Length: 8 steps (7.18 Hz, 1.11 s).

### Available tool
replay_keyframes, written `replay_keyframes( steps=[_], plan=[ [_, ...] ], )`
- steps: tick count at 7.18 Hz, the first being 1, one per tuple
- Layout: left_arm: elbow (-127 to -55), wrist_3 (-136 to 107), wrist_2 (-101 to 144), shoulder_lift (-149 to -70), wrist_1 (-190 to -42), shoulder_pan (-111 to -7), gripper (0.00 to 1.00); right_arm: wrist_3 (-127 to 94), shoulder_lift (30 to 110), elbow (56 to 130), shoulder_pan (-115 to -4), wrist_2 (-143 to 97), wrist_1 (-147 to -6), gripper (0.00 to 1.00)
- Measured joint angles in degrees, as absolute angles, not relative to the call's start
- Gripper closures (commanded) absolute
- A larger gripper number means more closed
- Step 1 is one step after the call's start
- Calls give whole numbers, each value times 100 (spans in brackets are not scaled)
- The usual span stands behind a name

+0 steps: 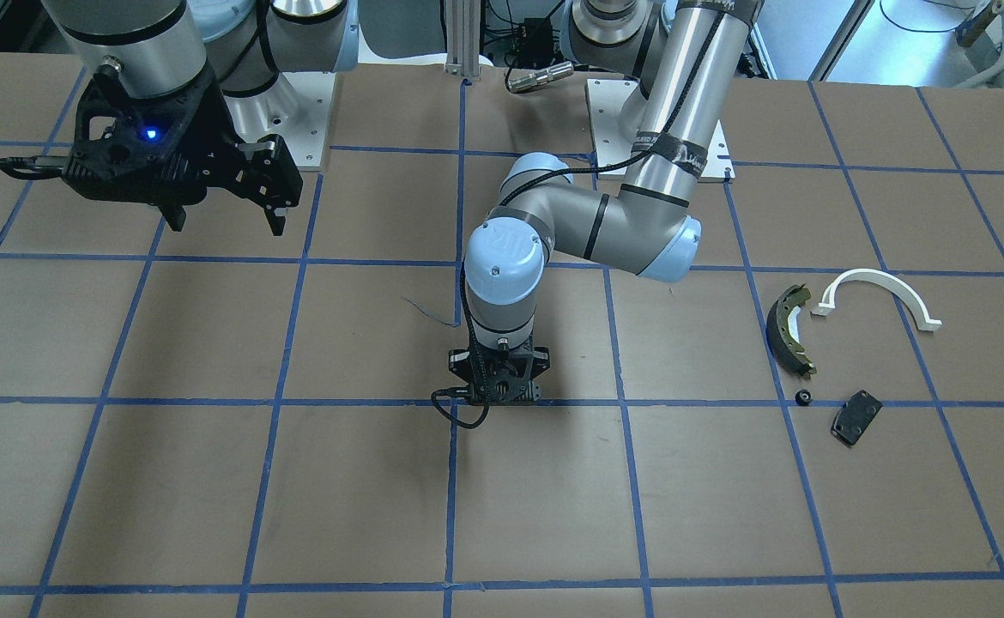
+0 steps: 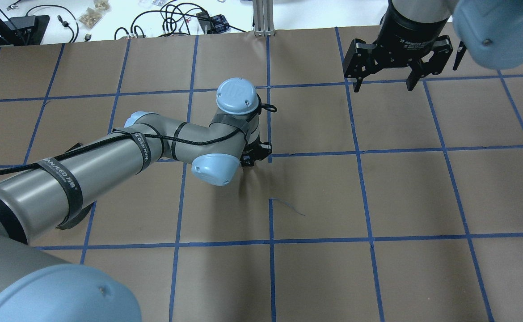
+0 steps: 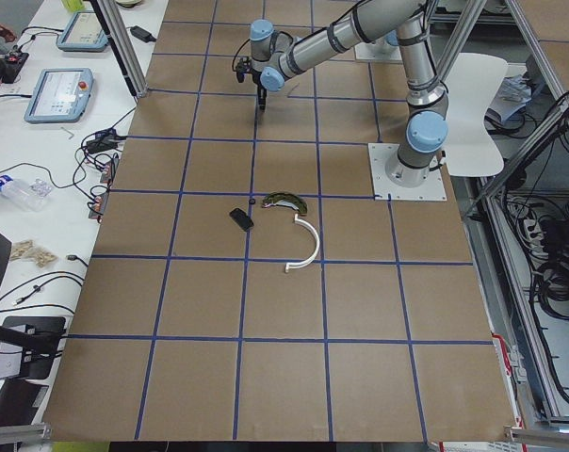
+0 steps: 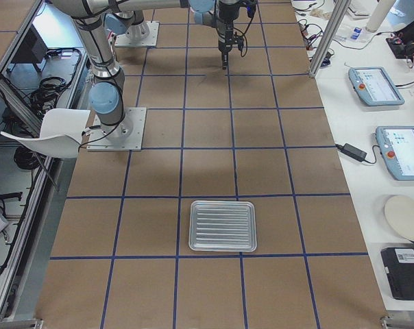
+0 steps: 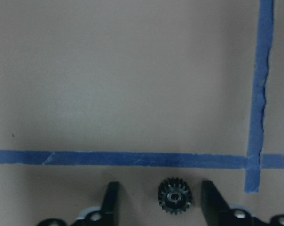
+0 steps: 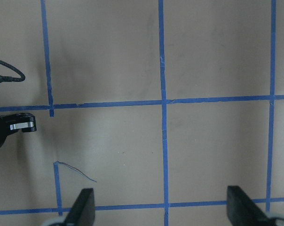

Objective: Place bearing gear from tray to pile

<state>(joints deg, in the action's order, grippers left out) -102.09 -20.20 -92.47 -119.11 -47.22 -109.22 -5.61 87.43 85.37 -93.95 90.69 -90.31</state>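
Observation:
The robot's left gripper should release the toothed gear on the flat black plate's end [image 1: 866,402] nearest the white half-ring arc.
A small black toothed gear [image 5: 175,195] lies flat on the brown table paper between the fingers of my left gripper [image 5: 161,185]. The jaws are open and touch neither side of it. In the front view that gripper [image 1: 497,388] points straight down at mid-table, its fingers hidden under the wrist. The pile lies apart on the robot's left: an olive brake shoe [image 1: 792,330], a white half-ring arc [image 1: 880,296] and a flat black plate [image 1: 856,416]. The ribbed metal tray [image 4: 222,225] is on the robot's right. My right gripper [image 1: 219,219] hangs open and high above the table.
A small black round part [image 1: 803,396] lies between the brake shoe and the black plate. Blue tape lines cross the table; one corner [image 5: 253,162] is just beside the gear. Cables and operator gear line the table's far edge [image 2: 176,18].

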Motion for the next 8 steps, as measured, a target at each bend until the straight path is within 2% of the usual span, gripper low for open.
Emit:
replay_keyframes(
  steps=[3,6,8],
  plan=[
    [-10067,-1383,-9272,-11512,-5292,-10337,100,-548,8763,8548,-9395,9080,-9027,0],
    [-10313,1272,-9290,-10774,-5833,-8267,100,-545,8771,8559,-9401,9073,-9045,0],
    [-10594,3120,-9260,-10671,-5579,-6904,100,-547,8781,8581,-9406,9071,-9050,0]
  ],
)
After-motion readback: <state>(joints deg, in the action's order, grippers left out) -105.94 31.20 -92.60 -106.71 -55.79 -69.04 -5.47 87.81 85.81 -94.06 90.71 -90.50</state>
